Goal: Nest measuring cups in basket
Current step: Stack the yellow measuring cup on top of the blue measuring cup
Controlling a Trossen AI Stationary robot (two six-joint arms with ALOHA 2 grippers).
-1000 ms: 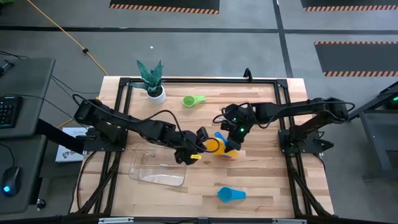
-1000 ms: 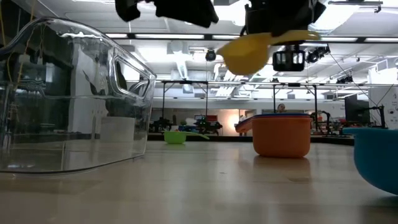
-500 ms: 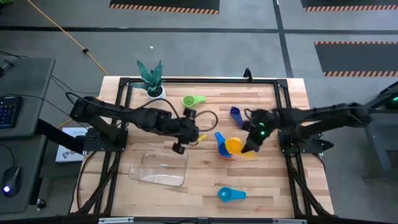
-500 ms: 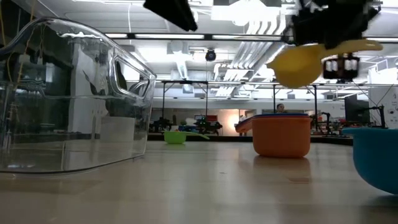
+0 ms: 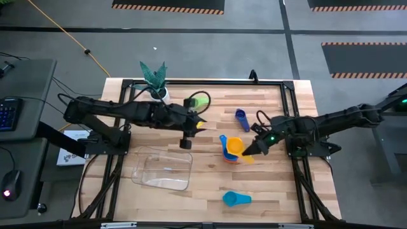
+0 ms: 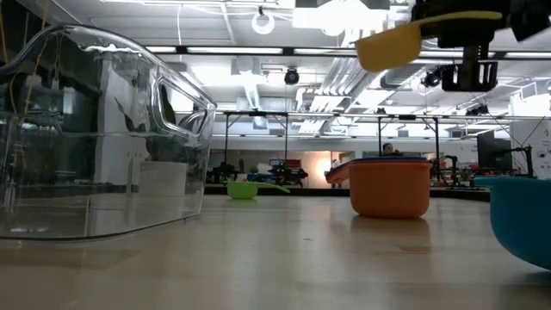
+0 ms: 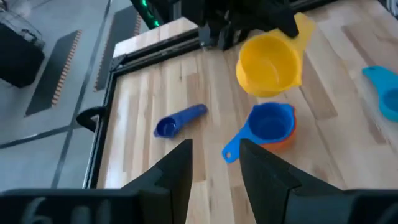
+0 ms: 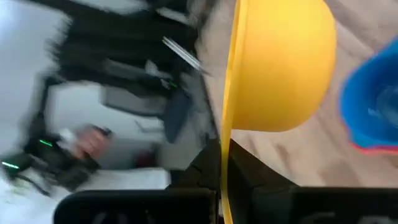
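Note:
Next, my left gripper takes the yellow cup's bowl (image 5: pixel 235 145), as the yellow cup's handle is crooked to the blue cup's handle, before my right gripper takes it again lined up.
My right gripper (image 5: pixel 253 148) is shut on the yellow measuring cup (image 5: pixel 236 147), which hangs in the air over the stack of a blue cup (image 7: pixel 268 122) nested in an orange cup (image 6: pixel 392 188). My left gripper (image 7: pixel 214 174) is open and empty, above the table left of that stack and beyond the basket's far edge. The clear basket (image 5: pixel 162 170) rests flat near the left front. A small dark blue scoop (image 5: pixel 240 117), a green cup (image 5: pixel 201 100) and a light blue cup (image 5: pixel 235 199) lie apart on the table. My right gripper pinches the yellow cup's flat handle (image 8: pixel 222 177) between its two fingers. It comes from the table's right side, with the fingers lying along the handle. The cup is lifted clear, mouth up and nearly level (image 6: pixel 387 47), above the orange and blue stack.
A white pot with a green plant (image 5: pixel 154 81) stands at the far left corner. A black frame (image 5: pixel 203 83) borders the table. Bare wood lies between the basket and the light blue cup. Cables run along the left arm.
My left gripper has drawn away from the yellow cup, toward the table's left and then its far edge. My right gripper has carried the yellow cup rightward over the orange and blue stack, then raised it.

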